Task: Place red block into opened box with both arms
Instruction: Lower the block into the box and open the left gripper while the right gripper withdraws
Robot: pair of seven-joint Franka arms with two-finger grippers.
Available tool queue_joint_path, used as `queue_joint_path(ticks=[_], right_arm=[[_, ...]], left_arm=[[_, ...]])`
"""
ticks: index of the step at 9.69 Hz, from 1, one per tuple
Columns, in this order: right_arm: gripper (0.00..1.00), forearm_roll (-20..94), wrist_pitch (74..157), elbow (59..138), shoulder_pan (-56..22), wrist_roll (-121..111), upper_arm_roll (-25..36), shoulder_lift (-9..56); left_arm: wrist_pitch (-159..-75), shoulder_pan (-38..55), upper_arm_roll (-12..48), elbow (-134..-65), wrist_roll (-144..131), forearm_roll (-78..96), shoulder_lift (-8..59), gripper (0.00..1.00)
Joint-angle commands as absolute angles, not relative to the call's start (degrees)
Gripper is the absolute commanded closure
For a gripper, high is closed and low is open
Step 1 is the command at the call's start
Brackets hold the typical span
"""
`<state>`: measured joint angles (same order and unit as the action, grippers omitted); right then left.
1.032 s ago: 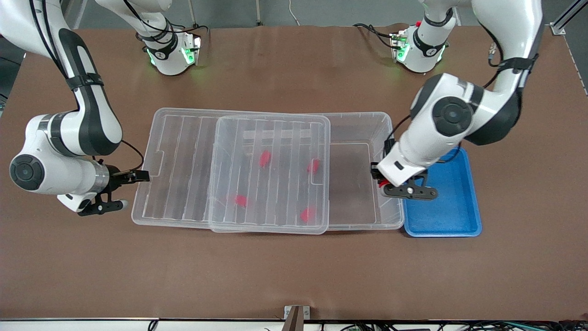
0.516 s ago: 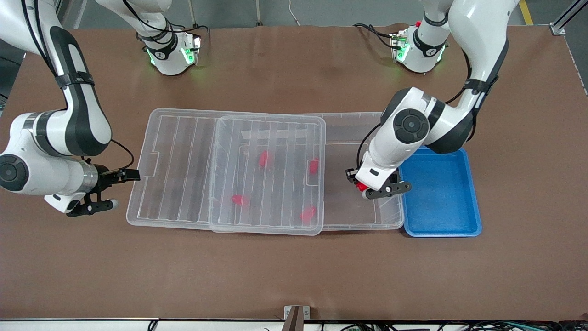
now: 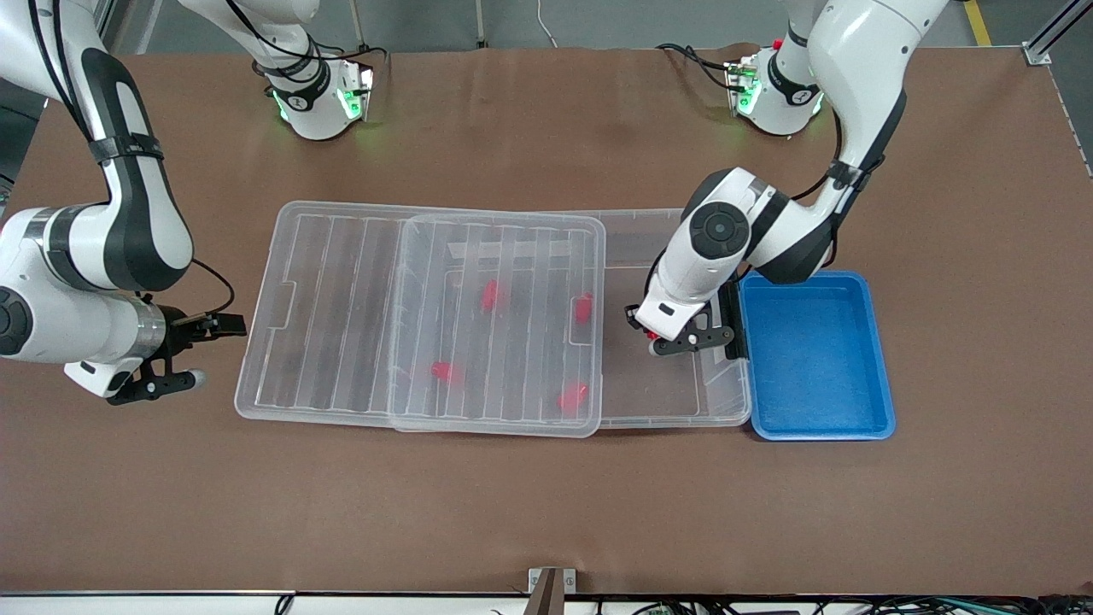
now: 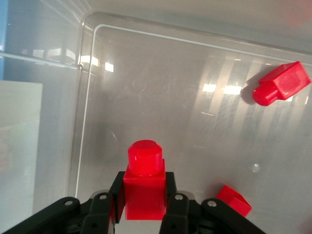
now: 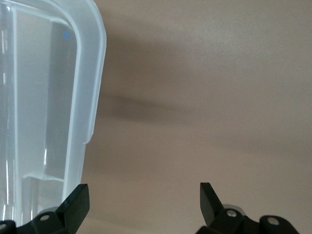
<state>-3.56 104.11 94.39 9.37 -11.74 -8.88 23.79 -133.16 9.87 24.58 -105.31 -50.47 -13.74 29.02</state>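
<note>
My left gripper needs to let go of the red block on the uncovered box's bottom [image 3: 645, 327] [image 4: 153, 150], between the ribbed lid and the blue tray.
My left gripper [image 3: 656, 340] is shut on a red block [image 3: 648, 334] over the uncovered end of the clear box [image 3: 721, 408]. In the left wrist view the red block [image 4: 144, 180] stands stud-outward between the black fingers [image 4: 171, 195] of the left gripper [image 4: 144, 197], above the box floor [image 4: 161, 87]. The ribbed lid [image 3: 333, 290] is slid toward the right arm's end and covers part of the box. Several red blocks lie under it, such as one red block [image 3: 491, 295]. My right gripper [image 3: 207, 350] is open just off the lid's end, the lid's edge [image 5: 90, 73] beside one of its fingers [image 5: 78, 201].
A blue tray [image 3: 879, 359] sits against the box at the left arm's end. Two loose red blocks [image 4: 282, 83] [image 4: 234, 200] lie on the box floor close to the held one. Bare brown table [image 3: 546, 504] surrounds the box.
The left arm lowered the red block over the box's uncovered part. The lid slid slightly toward the right arm's end, and the right gripper backed off it.
</note>
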Motion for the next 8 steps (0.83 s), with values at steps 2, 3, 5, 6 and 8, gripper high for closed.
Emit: queue_joint_path(ticks=[2, 3, 5, 6, 8], right_arm=[[0.00, -4.1, 96.8, 88.2, 10.1, -11.2, -9.6, 23.4], [0.00, -4.1, 94.2, 85.7, 10.1, -7.9, -9.6, 23.3], [0.00, -4.2, 90.7, 81.8, 10.2, -2.8, -9.5, 21.1], [0.00, -4.4, 88.8, 80.4, 10.5, 0.1, -8.7, 19.2], [0.00, -4.1, 89.3, 79.9, 9.4, 3.3, -5.0, 14.9]], left_arm=[[-136.3, 10.7, 24.3, -106.0, -51.8, -17.7, 34.4, 1.00], [-136.3, 11.0, 24.3, -106.0, -51.8, -19.6, 35.0, 0.99], [-136.3, 11.1, 24.4, -105.8, -51.8, -20.0, 35.9, 0.93], [-136.3, 11.1, 24.4, -105.9, -51.6, -20.0, 35.9, 0.89], [-136.1, 10.9, 24.4, -105.6, -51.0, -20.0, 36.0, 0.76]])
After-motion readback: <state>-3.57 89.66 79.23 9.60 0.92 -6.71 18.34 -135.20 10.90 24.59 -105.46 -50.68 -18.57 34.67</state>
